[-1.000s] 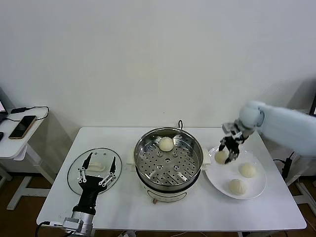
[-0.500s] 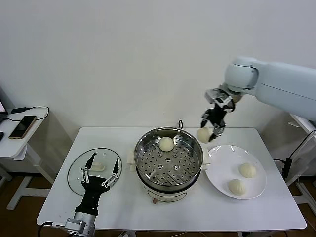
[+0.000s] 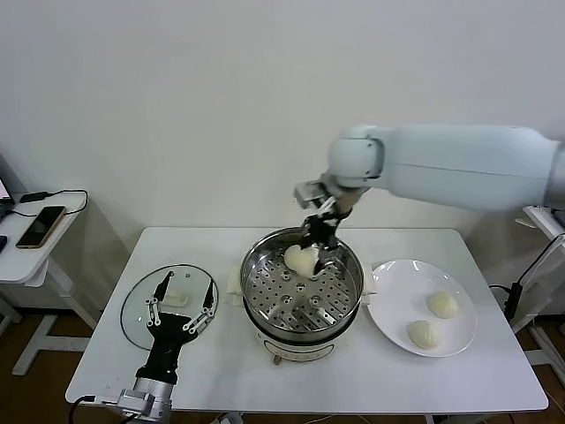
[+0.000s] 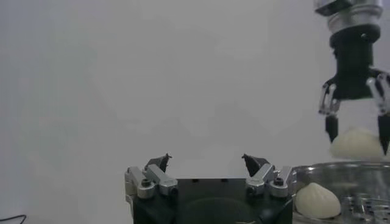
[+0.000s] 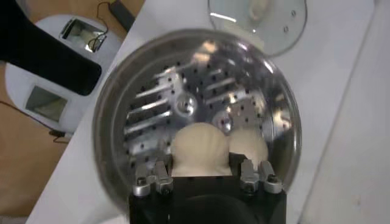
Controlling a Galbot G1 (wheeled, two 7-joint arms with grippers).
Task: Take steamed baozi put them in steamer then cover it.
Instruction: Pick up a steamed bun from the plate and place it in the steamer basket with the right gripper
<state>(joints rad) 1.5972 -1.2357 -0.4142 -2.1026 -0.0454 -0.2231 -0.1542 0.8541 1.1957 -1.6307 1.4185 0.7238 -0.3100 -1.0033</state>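
Observation:
Next, I let go of the held baozi with my right gripper on the steamer tray's side (image 3: 271, 285) (image 5: 220, 95) nearest the glass lid, beside the other baozi.
My right gripper (image 3: 320, 253) is shut on a cream-white baozi (image 3: 310, 263) and holds it above the rim at the back of the shiny steel steamer (image 3: 256, 276). In the right wrist view the held baozi (image 5: 198, 149) sits between the fingers, right beside a second baozi (image 5: 250, 146) that lies on the tray. The left wrist view shows the held baozi (image 4: 356, 145) above the steamer rim and the other baozi (image 4: 317, 199) inside. Two more baozi (image 3: 442, 304) (image 3: 425, 333) lie on the white plate (image 3: 393, 309). My left gripper (image 3: 183, 283) is open and parked at the front left.
The round glass lid (image 3: 141, 305) with a white handle lies flat on the table left of the steamer, under my left gripper. A small side table with a phone (image 3: 40, 226) stands at the far left. The wall is close behind the table.
My right gripper lifted a baozi from the plate and carried it left over the steamer rim. The left arm has not moved.

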